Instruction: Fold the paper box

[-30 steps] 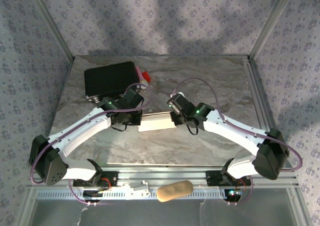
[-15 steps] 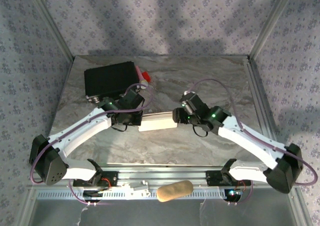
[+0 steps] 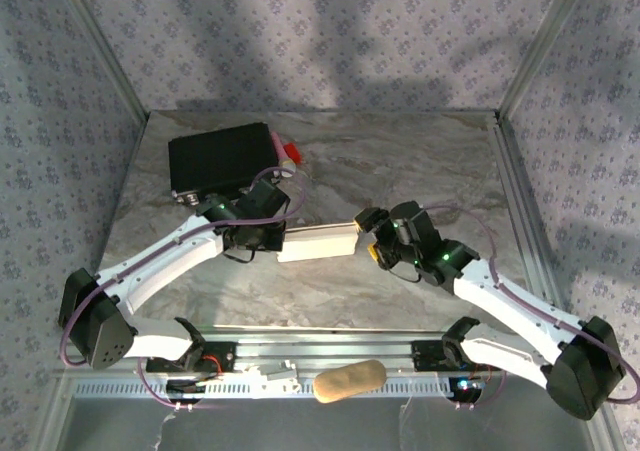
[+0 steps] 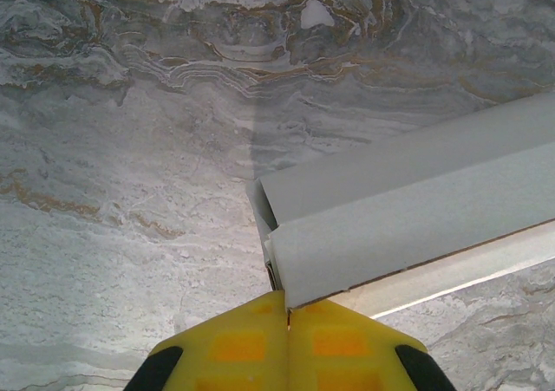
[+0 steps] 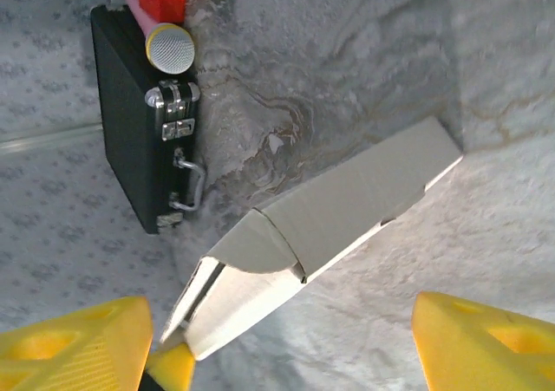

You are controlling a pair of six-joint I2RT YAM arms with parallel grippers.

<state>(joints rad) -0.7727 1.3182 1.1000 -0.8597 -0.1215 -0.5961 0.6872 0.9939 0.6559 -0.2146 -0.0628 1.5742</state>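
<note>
Left fingers grip only the paper box's corner shallowly; I should open, back off, and take the paper box's end (image 4: 270, 235) deeper.
The paper box (image 3: 318, 241) is a long, flat white carton lying on the marble table (image 3: 430, 161) between the two arms. My left gripper (image 3: 268, 233) is shut on the corner of its left end, and its yellow fingers (image 4: 238, 348) meet on the cardboard edge of the paper box (image 4: 408, 209). My right gripper (image 3: 368, 223) hangs open by the right end. In the right wrist view the paper box (image 5: 347, 205) runs diagonally ahead of the wide-spread right gripper (image 5: 277, 348), untouched, with a rounded end flap loose at its lower-left end.
A black hard case (image 3: 220, 161) with a handle lies at the back left, also the black case (image 5: 130, 114) in the right wrist view. A pink microphone and red block (image 3: 288, 153) rest beside it. A tan oblong object (image 3: 350, 379) sits on the front rail.
The right arm has swung back toward the right and near side, and its gripper has slid off the box's right end. The left gripper and the box have stayed put.
</note>
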